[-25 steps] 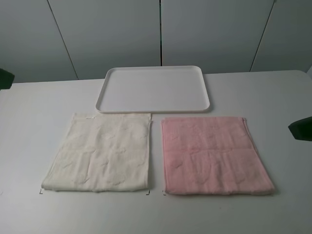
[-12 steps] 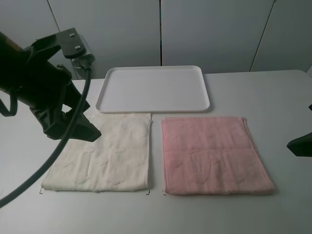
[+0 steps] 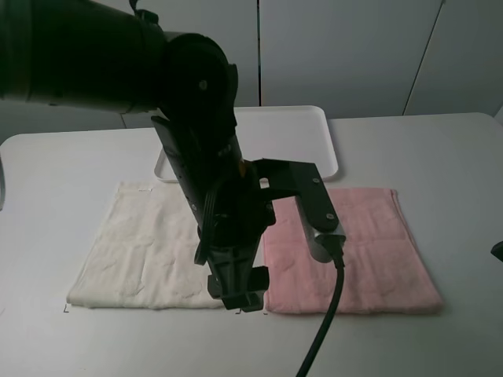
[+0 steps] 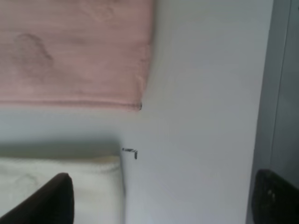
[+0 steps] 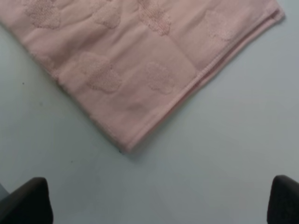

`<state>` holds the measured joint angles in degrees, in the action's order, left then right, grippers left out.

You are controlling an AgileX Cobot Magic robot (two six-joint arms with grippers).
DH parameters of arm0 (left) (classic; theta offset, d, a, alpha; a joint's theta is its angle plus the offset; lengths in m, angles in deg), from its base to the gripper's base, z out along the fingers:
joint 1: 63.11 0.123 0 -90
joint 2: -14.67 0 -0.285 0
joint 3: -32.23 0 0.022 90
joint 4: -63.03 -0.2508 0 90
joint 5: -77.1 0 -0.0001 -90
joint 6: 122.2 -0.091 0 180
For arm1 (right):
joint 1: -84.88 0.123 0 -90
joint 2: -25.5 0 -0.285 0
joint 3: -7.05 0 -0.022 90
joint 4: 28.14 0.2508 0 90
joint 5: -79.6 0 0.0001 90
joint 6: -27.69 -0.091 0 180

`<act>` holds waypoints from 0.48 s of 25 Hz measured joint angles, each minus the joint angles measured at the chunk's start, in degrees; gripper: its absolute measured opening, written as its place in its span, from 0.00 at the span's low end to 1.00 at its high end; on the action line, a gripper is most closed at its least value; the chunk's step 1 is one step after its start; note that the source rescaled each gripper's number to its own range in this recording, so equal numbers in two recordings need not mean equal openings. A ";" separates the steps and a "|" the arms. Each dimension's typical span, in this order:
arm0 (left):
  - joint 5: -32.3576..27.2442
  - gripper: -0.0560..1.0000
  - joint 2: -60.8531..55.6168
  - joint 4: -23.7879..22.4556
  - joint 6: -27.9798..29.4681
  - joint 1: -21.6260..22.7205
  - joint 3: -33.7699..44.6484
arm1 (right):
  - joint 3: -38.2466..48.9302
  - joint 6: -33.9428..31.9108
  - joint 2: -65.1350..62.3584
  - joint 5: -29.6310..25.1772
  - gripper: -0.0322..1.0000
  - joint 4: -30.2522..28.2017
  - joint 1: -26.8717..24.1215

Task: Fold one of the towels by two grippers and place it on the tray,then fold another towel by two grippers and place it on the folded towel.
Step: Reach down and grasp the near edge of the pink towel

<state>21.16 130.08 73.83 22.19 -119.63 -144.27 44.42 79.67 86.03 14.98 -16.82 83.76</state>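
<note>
The robot's right gripper should next move to the pink towel's front corner [image 3: 436, 309] [image 5: 123, 143], the one farthest from the cream towel, and close there.
A cream towel [image 3: 145, 243] lies flat at the front left and a pink towel [image 3: 369, 243] flat at the front right. The white tray [image 3: 314, 133] stands behind them, partly hidden by my left arm. My left gripper [image 3: 240, 297] hangs over the front gap between the towels. In the left wrist view it is open [image 4: 161, 200], above the table beside the cream towel's corner [image 4: 93, 186] and the pink towel's corner [image 4: 70, 46]. My right gripper [image 5: 156, 200] is open above the table, off the pink towel's corner [image 5: 140, 60]. Only a dark bit of it [image 3: 497, 251] shows at the right edge.
Small black corner marks [image 4: 131, 151] are drawn on the white table [image 3: 440, 157] near the towels' front corners. My left arm's black body and cable [image 3: 326, 322] cover the middle of the table. Grey wall panels stand behind the table.
My left arm has swung from the far left across to the middle, its gripper now over the front gap between the towels. My right gripper has slid lower and further off the right edge.
</note>
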 joint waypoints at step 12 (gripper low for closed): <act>1.50 0.98 12.49 -4.88 5.45 -6.42 -4.08 | 0.00 -0.11 0.10 0.00 1.00 0.00 0.00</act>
<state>22.65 142.57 68.95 27.64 -126.05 -148.35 44.42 79.56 86.12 14.98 -16.82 83.76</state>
